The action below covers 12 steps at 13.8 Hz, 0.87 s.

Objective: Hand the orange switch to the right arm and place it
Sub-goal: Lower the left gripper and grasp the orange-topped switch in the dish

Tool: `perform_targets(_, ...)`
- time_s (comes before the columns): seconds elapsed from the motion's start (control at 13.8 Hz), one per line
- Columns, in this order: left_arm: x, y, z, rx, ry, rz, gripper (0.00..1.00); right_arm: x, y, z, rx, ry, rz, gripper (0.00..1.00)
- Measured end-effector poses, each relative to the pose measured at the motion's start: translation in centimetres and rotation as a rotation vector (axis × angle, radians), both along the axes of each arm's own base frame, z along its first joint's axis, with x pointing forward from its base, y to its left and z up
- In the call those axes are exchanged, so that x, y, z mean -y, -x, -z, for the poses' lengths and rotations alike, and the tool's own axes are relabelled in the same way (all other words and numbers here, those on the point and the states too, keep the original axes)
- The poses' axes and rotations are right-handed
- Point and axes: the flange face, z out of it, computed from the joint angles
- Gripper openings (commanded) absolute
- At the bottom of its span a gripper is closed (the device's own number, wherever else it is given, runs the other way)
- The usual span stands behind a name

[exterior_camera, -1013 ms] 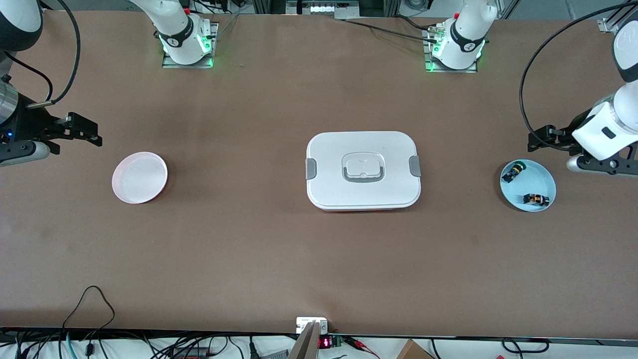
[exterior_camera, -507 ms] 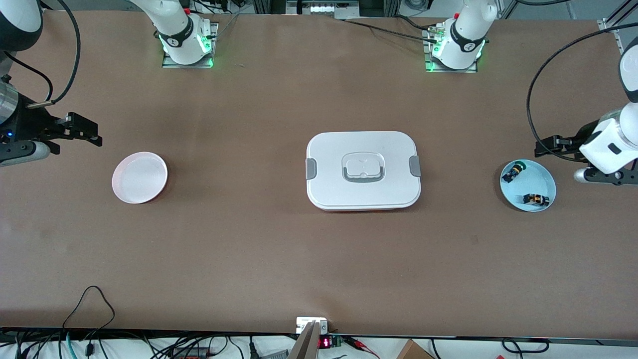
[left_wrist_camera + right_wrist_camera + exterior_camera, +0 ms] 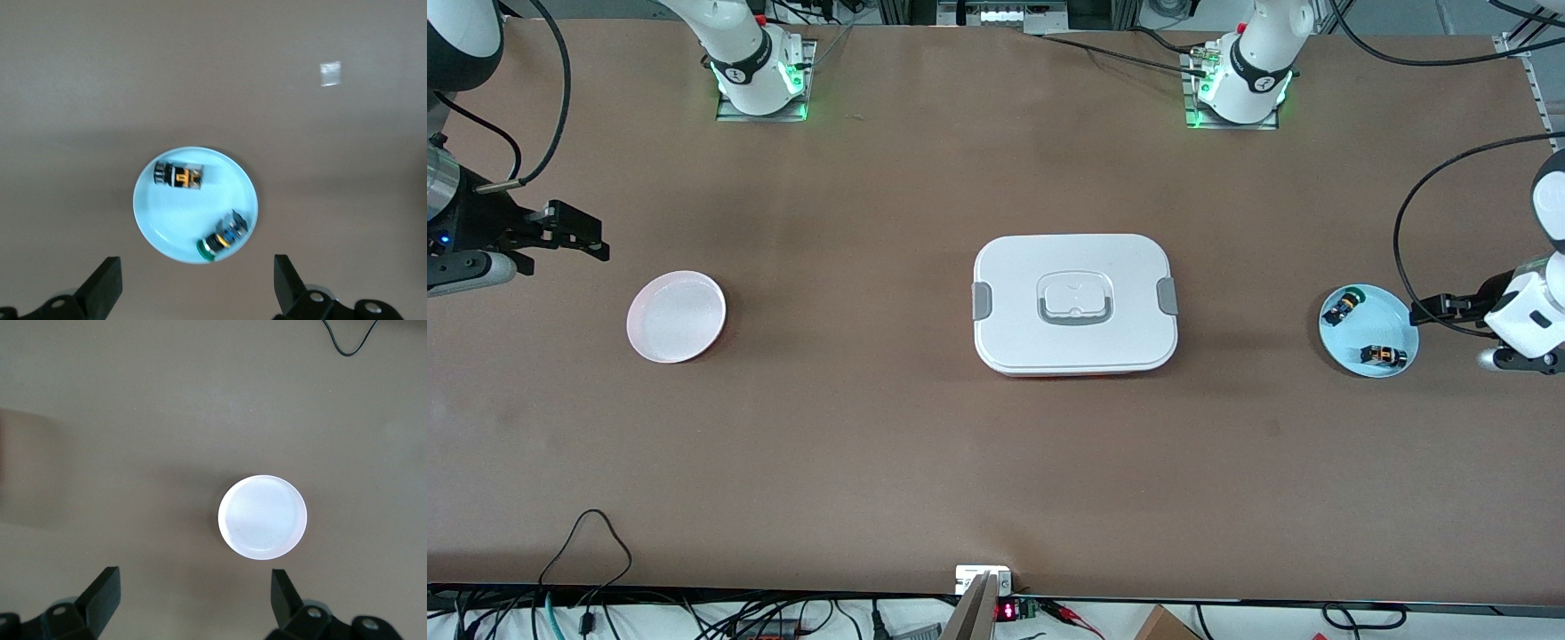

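Note:
The robot's left gripper needs to close on the orange switch's opposite ends [image 3: 1384, 356] [image 3: 178, 175], holding the switch lengthwise from its round cap to its orange back.
The orange switch [image 3: 1383, 356] lies on its side in the light blue plate [image 3: 1385, 322] at the left arm's end of the table, nearer the front camera than the green-capped switch [image 3: 1343, 307]. In the left wrist view the orange switch [image 3: 178, 176] and green-capped switch [image 3: 223, 238] both lie in the plate [image 3: 170, 217]. My left gripper [image 3: 1423, 312] is open and empty, up in the air beside the plate's rim; it also shows in its own wrist view [image 3: 197, 285]. My right gripper [image 3: 591, 240] is open and empty, and waits above the table by the pink plate [image 3: 676, 316].
A white lidded box [image 3: 1074, 302] with grey side clips stands at the table's middle. The pink plate [image 3: 262, 517] holds nothing. A black cable [image 3: 1414, 222] loops from the left arm over the table's end.
My left gripper has moved toward the front camera, from past the blue plate's farther rim to beside the plate. The right arm and both switches have not moved.

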Motion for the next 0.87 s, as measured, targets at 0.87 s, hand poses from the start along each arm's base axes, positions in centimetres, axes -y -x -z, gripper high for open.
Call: perform_targets(0.87, -3.4, 1.8, 13.9, 0.241, -0.040, 0.081, 1.00, 0.0, 0.0, 0.0, 0.000, 0.000, 0.000, 1.00)
